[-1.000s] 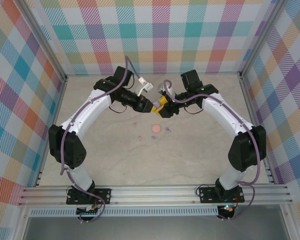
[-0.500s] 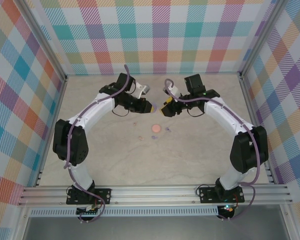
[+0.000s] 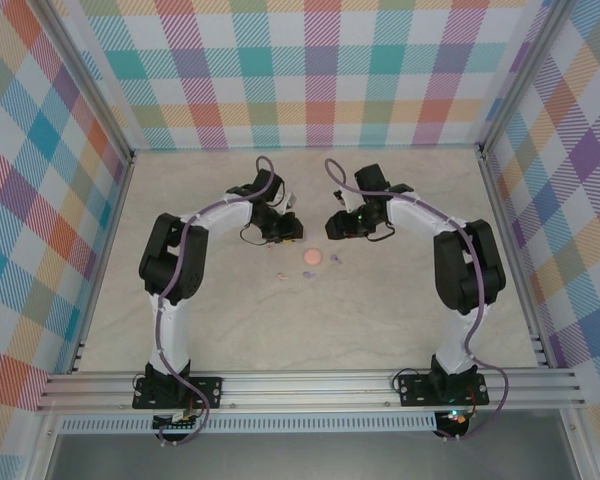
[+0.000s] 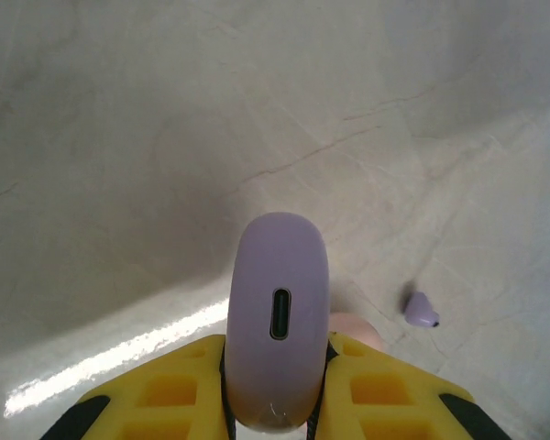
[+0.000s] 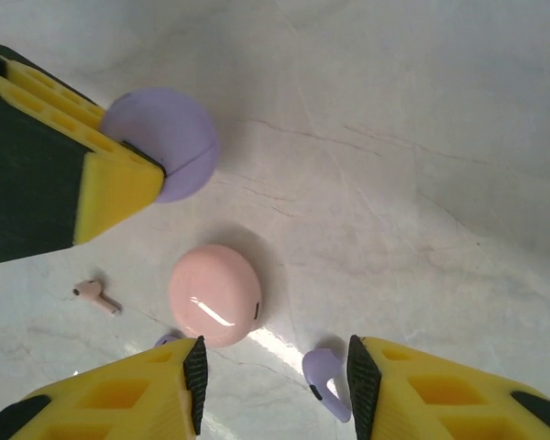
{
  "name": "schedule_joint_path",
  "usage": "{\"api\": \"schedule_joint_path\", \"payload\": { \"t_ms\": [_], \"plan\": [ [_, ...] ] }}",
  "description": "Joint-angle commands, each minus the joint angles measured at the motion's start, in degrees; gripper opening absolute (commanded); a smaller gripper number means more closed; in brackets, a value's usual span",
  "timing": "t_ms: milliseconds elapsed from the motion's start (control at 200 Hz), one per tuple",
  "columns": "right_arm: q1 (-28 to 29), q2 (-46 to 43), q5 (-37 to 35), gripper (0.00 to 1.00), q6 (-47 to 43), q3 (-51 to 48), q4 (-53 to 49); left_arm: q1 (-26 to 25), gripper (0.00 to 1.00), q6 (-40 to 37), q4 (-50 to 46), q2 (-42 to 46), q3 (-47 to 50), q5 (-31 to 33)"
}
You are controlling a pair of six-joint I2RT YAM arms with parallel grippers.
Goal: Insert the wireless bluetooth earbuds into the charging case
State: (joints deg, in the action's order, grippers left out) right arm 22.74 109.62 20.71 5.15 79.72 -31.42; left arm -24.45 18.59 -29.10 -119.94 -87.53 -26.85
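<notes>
Next, I lay the purple charging case flat, as it stands on edge in my left gripper, and take it by its rim [image 5: 204, 174] before I open the lid.
My left gripper [image 4: 277, 371] is shut on a purple charging case [image 4: 277, 312], held on edge with its charging port facing the camera; it hovers left of centre [image 3: 293, 232]. A closed pink charging case [image 5: 215, 293] lies on the table [image 3: 311, 257]. My right gripper [image 5: 275, 390] stands open low over the table, just right of the pink case. One purple earbud [image 5: 325, 380] lies between its fingers, close to the right one. A pink earbud [image 5: 98, 295] lies left of the pink case. Another purple earbud [image 5: 168, 340] peeks out by the left finger.
The table [image 3: 400, 300] is a pale marble-look surface enclosed by checked walls [image 3: 320, 70]. The two grippers stand close together at mid-table, with the pink case just in front of them. Tiny earbuds [image 3: 282, 274] dot the surface near it.
The two grippers met at the purple case a second ago and have separated. Both have come down toward the table, the left keeping the purple case, the right over the purple earbud.
</notes>
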Motion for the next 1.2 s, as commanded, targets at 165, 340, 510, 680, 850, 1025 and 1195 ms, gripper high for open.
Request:
{"api": "schedule_joint_path", "payload": {
  "t_ms": [165,340,510,680,850,1025,1195],
  "plan": [
    [0.1,2.5,-0.8,0.45,3.7,4.7,-2.5,0.4,0.18,2.2,3.6,-4.1,-4.0,-0.6],
    [0.1,4.6,-0.3,0.45,4.4,6.3,-3.4,0.4,0.23,2.2,3.0,-5.0,-3.7,1.1],
    [0.1,6.5,0.9,0.45,5.3,7.8,-3.9,0.4,0.38,0.8,1.4,-5.1,-3.1,2.1],
    [0.8,8.6,1.9,0.44,5.5,10.0,-4.9,0.5,0.58,-2.0,-0.8,-3.2,-2.7,4.2],
    [1.3,10.9,3.2,0.41,6.7,12.6,-5.7,2.2,0.61,-4.5,-3.5,-1.6,-4.4,4.3],
    [1.9,14.1,3.0,0.34,8.4,16.1,-7.9,4.4,0.55,-5.4,-4.6,-2.9,-7.4,1.5],
    [2.2,17.2,4.7,0.28,10.1,18.8,-8.8,4.9,0.48,-6.5,-5.0,-6.1,-12.1,-1.8]
  ]
}}
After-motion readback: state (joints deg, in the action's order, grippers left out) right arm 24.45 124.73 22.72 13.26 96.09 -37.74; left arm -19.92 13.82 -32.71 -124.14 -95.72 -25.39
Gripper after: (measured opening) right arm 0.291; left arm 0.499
